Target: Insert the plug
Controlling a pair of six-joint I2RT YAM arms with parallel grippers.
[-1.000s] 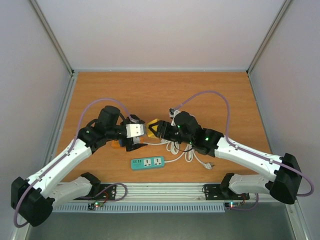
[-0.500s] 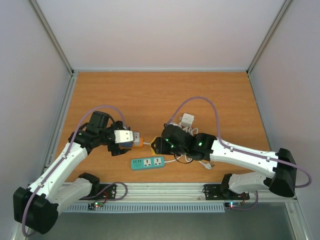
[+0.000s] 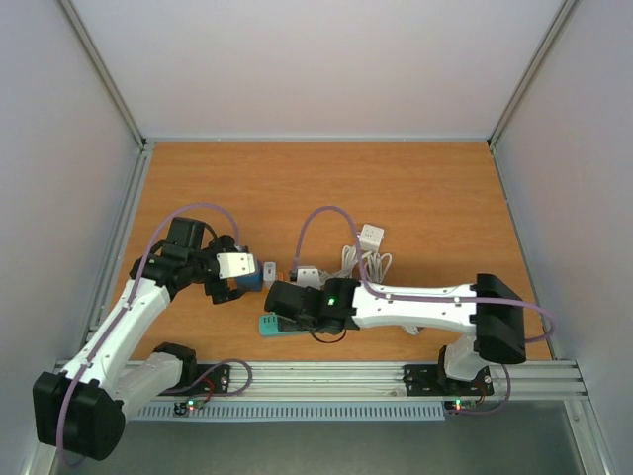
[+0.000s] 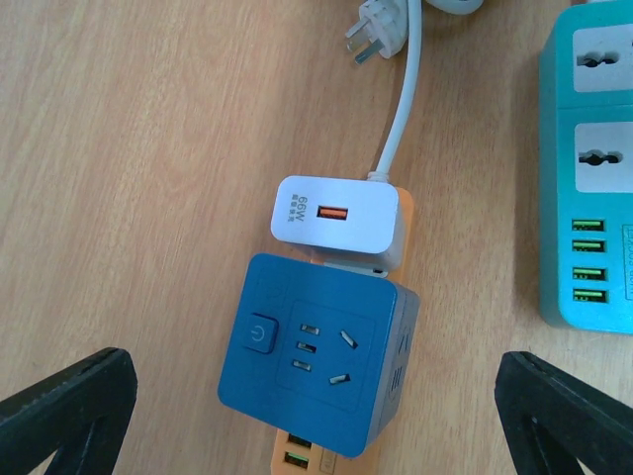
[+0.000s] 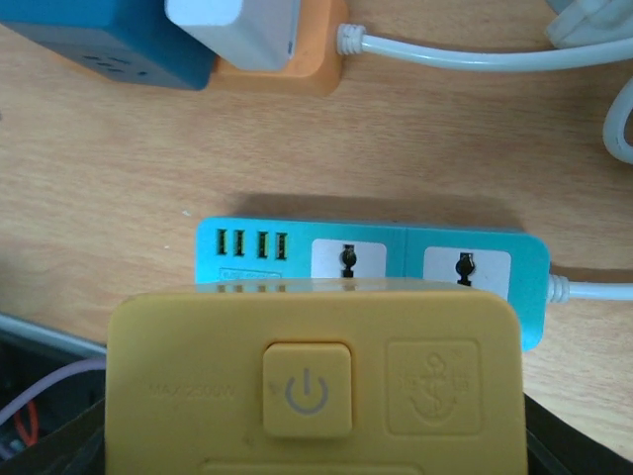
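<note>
Next, my right gripper releases the yellow socket block in the teal power strip's socket point(image 3: 288, 324) point(image 5: 348, 260) beside the USB ports. The block now hangs just above the strip.
My right gripper point(image 5: 315, 440) is shut on a yellow socket block point(image 5: 312, 381) with a power button; its pins are hidden. It hangs just above the teal power strip point(image 5: 396, 259), whose two square white sockets and USB ports show beyond it. From above, that gripper point(image 3: 280, 300) covers the strip's right end. A loose white three-pin plug point(image 4: 379, 28) lies on the wood. My left gripper point(image 4: 316, 416) is open, its fingers point(image 4: 69, 411) wide on either side of a blue socket cube point(image 4: 312, 361).
The blue cube and a white charger point(image 4: 336, 218) sit on an orange strip point(image 4: 297, 455) with a white cable point(image 4: 401, 109). A white cube adapter point(image 3: 371, 237) and coiled white cables point(image 3: 358, 265) lie behind the right arm. Side walls stand left and right.
The right arm has swung left and toward the near edge with the yellow block, ending over the teal strip. The left arm has drawn back to the left, still open.
</note>
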